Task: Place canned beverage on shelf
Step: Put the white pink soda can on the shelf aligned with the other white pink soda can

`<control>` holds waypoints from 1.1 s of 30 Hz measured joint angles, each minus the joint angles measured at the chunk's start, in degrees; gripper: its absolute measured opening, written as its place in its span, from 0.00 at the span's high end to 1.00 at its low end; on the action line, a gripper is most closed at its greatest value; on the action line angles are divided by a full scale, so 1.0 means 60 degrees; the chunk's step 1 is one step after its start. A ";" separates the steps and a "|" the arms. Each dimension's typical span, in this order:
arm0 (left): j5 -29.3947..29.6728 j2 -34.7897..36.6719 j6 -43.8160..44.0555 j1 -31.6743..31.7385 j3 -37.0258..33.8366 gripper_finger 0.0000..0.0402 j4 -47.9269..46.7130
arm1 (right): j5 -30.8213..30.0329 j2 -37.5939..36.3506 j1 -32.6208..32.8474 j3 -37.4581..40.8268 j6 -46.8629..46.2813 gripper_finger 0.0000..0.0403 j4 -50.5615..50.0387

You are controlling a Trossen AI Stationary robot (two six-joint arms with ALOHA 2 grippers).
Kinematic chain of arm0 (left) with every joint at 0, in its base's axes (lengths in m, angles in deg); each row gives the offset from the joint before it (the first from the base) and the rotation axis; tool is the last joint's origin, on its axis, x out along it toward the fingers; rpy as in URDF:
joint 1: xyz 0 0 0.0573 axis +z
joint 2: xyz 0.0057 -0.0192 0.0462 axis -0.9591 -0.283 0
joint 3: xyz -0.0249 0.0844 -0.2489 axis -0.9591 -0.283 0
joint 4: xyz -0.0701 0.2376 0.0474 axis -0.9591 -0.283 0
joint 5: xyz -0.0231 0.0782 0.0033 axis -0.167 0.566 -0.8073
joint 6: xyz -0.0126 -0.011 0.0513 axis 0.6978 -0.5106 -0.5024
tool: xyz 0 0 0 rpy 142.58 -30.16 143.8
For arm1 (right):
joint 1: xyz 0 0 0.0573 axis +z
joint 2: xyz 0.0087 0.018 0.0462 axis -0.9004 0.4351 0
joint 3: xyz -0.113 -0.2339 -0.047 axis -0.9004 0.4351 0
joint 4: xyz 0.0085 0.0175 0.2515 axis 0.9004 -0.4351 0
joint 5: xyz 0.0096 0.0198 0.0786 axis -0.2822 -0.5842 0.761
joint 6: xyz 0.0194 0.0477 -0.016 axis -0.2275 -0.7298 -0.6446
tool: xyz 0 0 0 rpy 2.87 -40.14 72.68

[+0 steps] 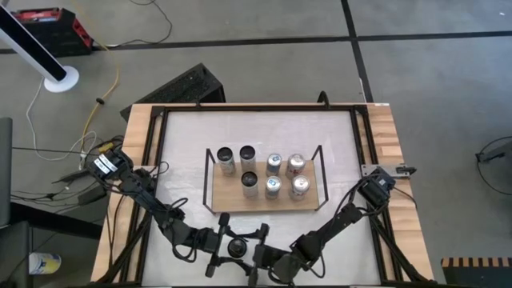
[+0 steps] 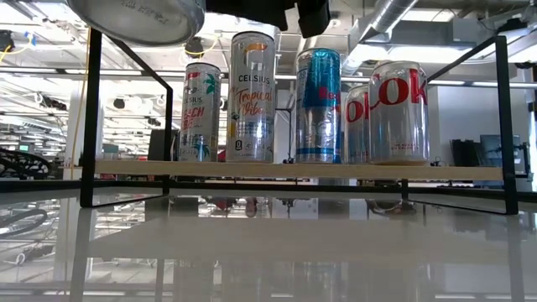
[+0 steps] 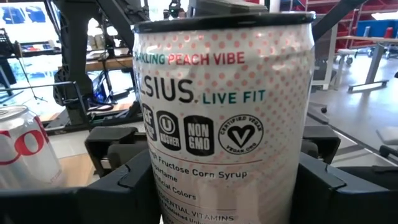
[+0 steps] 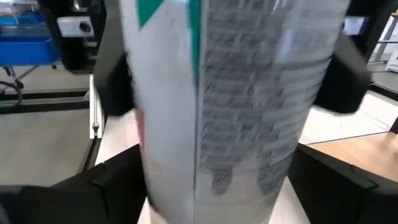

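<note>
My left gripper is pinching the Celsius can far below its rim, so my right gripper should hold the can steady while my left gripper grips it nearer the can's rim (image 3: 225, 48).
A tall white Celsius can (image 1: 236, 248) stands upright in the air near the table's front edge, between my two grippers; its bottom shows in the low view (image 2: 138, 17). My left gripper (image 1: 228, 246) comes at it from the left and my right gripper (image 1: 254, 254) from the right, and both are shut on it. The shelf (image 1: 264, 200), a wooden board with black wire ends, stands at mid-table with several cans upright on it. Its near left place is bare. My left gripper pinches the can's side wall (image 3: 158, 186) between its two fingers (image 3: 124, 196), level, from the table's left. The can stands upright in the hold, clear of the table. My right gripper has its two fingers (image 4: 115, 186) against opposite sides of the same can's wall (image 4: 155, 180), level, from the table's right. The can is upright between them.
On the shelf stand slim Celsius cans (image 2: 252, 96), a blue can (image 2: 317, 105) and red-lettered cola cans (image 2: 398, 101). A black frame (image 1: 160, 120) runs round the white table top. Bare table top lies between the shelf and the front edge.
</note>
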 joint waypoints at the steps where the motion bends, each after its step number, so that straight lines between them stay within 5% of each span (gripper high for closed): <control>1: 0.0014 0.0000 0.0002 0.0000 0.0000 0.44 0.0000 | 0.0001 0.0000 0.0003 0.0000 0.0002 0.10 -0.0042; 8: 0.0098 0.0000 -0.0029 -0.0004 0.0000 0.44 -0.0007 | -0.0041 0.0000 0.0092 0.0000 0.0181 0.33 -0.0073; 14: -0.0051 0.0000 -0.0032 0.0000 0.0000 0.42 -0.0079 | -0.0149 0.0000 0.0108 -0.0011 0.0100 0.33 -0.0353; 22: -0.0114 0.0040 -0.0011 -0.0054 0.0029 0.12 0.0523 | -0.0142 0.0036 0.0108 0.0018 0.0070 0.33 -0.0913; 33: -0.0018 0.0350 -0.0616 -0.0102 0.0022 0.13 0.0364 | -0.0149 0.0018 0.0108 0.0011 -0.0244 0.33 -0.0960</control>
